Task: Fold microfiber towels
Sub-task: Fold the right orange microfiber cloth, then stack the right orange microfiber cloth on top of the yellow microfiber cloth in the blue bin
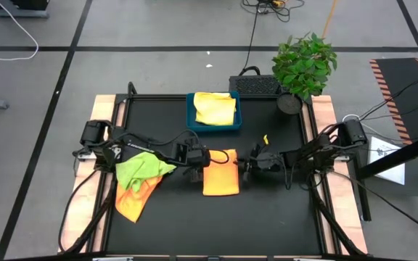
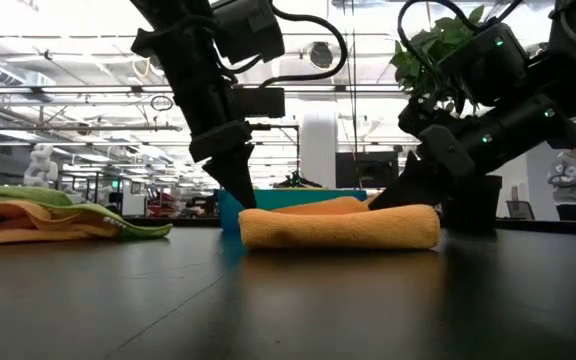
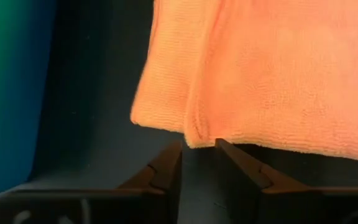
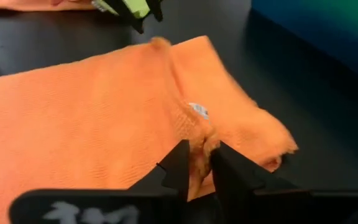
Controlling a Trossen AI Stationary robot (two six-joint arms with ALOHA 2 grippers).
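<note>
The orange towel's top layer stops short of its bottom layer's far edge; my left gripper needs to pinch the top layer's corner (image 3: 199, 137) and pull it there.
A folded orange towel (image 1: 220, 177) lies flat on the black table, a looser layer raised along its top (image 2: 318, 206). My left gripper (image 3: 197, 146) comes slanting down from the table's left to the towel's far left corner, fingers a little apart. My right gripper (image 4: 201, 152) reaches in from the right at the far right corner, orange cloth between its fingers. A yellow towel (image 1: 215, 109) lies in the blue tray (image 1: 191, 117). A lime green towel (image 1: 142, 168) lies crumpled on another orange one (image 1: 133, 203) at the left. My left gripper has its two fingertips (image 3: 178, 149) on either side of the folded edge (image 3: 194, 138) at the towel's corner; whether they touch it I cannot tell. My right gripper has a raised ridge of the towel (image 4: 199, 138) between its fingertips, near the far right corner. It comes slanting down from the table's right. The towel rests on the table.
The blue tray stands at the table's far middle. A potted plant (image 1: 305, 64) and a dark keyboard-like thing (image 1: 256, 85) stand at the far right. The pile of two towels takes up the left side by my left arm. Bare black tabletop (image 1: 216, 225) lies toward the near edge.
</note>
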